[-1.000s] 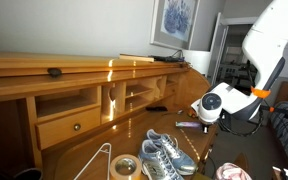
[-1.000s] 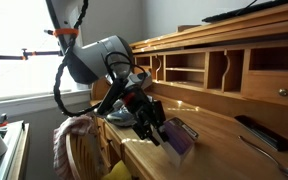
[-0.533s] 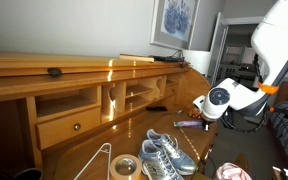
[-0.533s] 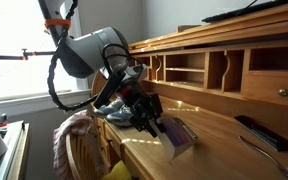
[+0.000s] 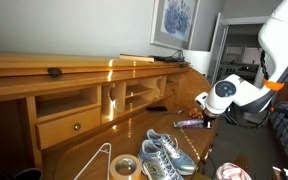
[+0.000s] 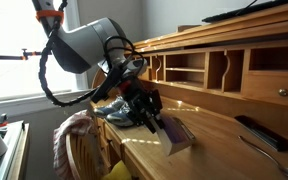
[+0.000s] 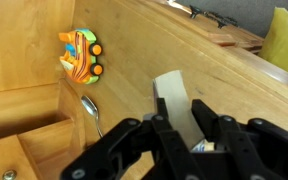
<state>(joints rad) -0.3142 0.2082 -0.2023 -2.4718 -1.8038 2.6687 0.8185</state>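
Note:
Next, my gripper lets go of the long flat box on the wooden desk top just beyond the grey sneakers (image 5: 193, 132) (image 7: 220, 106), where I should let it go.
My gripper (image 7: 174, 112) is closed round a long flat box (image 7: 172, 96), pale in the wrist view and purple in both exterior views (image 6: 176, 136) (image 5: 189, 123). The black fingers press its two long sides, and its printed end lies back near the palm. The box points away from the gripper (image 6: 152, 118), slanting down, with its far end at or just above the wooden desk top (image 6: 219, 150). In an exterior view the gripper (image 5: 206, 113) sits at the right end of the box. Beyond the box in the wrist view lie an orange toy car (image 7: 81, 55) and a spoon (image 7: 92, 115).
A pair of grey sneakers (image 5: 166, 153), a tape roll (image 5: 124, 167) and a wire hanger (image 5: 96, 160) lie on the desk front. A black remote (image 6: 259, 131) is near the cubbyholes (image 6: 209, 68). A chair with cloth draped on it (image 6: 79, 135) stands by the desk.
The arm's wrist has swung up and back a little, away from the desk. The box stays between the fingers and its far end has barely moved.

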